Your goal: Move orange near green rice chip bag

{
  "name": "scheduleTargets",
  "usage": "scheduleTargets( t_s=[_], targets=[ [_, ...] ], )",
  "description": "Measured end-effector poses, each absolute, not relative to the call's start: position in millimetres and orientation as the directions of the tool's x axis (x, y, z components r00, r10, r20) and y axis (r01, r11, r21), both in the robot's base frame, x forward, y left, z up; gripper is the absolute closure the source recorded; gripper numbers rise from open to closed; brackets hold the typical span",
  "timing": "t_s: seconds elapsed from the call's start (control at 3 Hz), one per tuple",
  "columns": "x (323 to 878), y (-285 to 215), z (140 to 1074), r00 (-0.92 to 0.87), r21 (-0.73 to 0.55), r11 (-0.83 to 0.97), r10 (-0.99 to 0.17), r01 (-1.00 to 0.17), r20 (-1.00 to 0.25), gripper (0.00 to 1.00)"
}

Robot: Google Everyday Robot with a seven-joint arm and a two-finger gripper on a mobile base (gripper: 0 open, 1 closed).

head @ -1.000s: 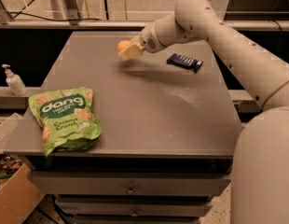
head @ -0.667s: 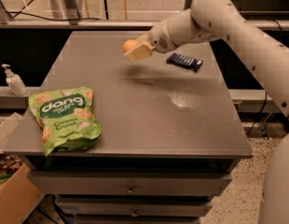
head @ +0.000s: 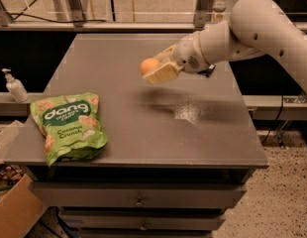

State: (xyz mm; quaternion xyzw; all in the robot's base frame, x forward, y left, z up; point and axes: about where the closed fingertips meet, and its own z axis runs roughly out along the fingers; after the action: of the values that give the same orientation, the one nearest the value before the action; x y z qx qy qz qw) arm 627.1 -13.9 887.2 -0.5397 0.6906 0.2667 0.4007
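The orange will go on the grey table (head: pixel 109 133) against the green rice chip bag's edge facing the table's middle, and my gripper needs to release it there.
My gripper (head: pixel 154 69) is shut on the orange (head: pixel 148 65) and holds it in the air above the middle of the grey table (head: pixel 143 133). The orange shows between the cream-coloured fingers (head: pixel 162 73). The green rice chip bag (head: pixel 68 124), with white "dang" lettering, lies flat near the table's front left corner, well to the left of and nearer than the gripper. The arm (head: pixel 252 29) reaches in from the right.
A small dark blue wrapped bar (head: pixel 210 72) lies behind the arm at the table's right, mostly hidden. A white pump bottle (head: pixel 15 87) stands on a ledge left of the table. A cardboard box (head: pixel 15 212) sits on the floor at bottom left. Drawers run below the tabletop.
The gripper has carried the orange away from the far part of the table toward the front and the middle. The arm now covers most of the dark blue bar. The bag has not moved.
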Motion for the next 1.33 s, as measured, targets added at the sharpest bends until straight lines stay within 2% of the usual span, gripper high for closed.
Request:
scheduleTargets(
  t_s=[0.33, 1.33],
  targets=[
    [576.8, -24.9, 883.1, -0.080, -0.047, 0.219, -0.537, -0.975, -0.839, 1.00],
    [568.6, -14.7, 877.3, -0.072, -0.033, 0.185, -0.536, -0.982, -0.841, 1.00]
  ],
)
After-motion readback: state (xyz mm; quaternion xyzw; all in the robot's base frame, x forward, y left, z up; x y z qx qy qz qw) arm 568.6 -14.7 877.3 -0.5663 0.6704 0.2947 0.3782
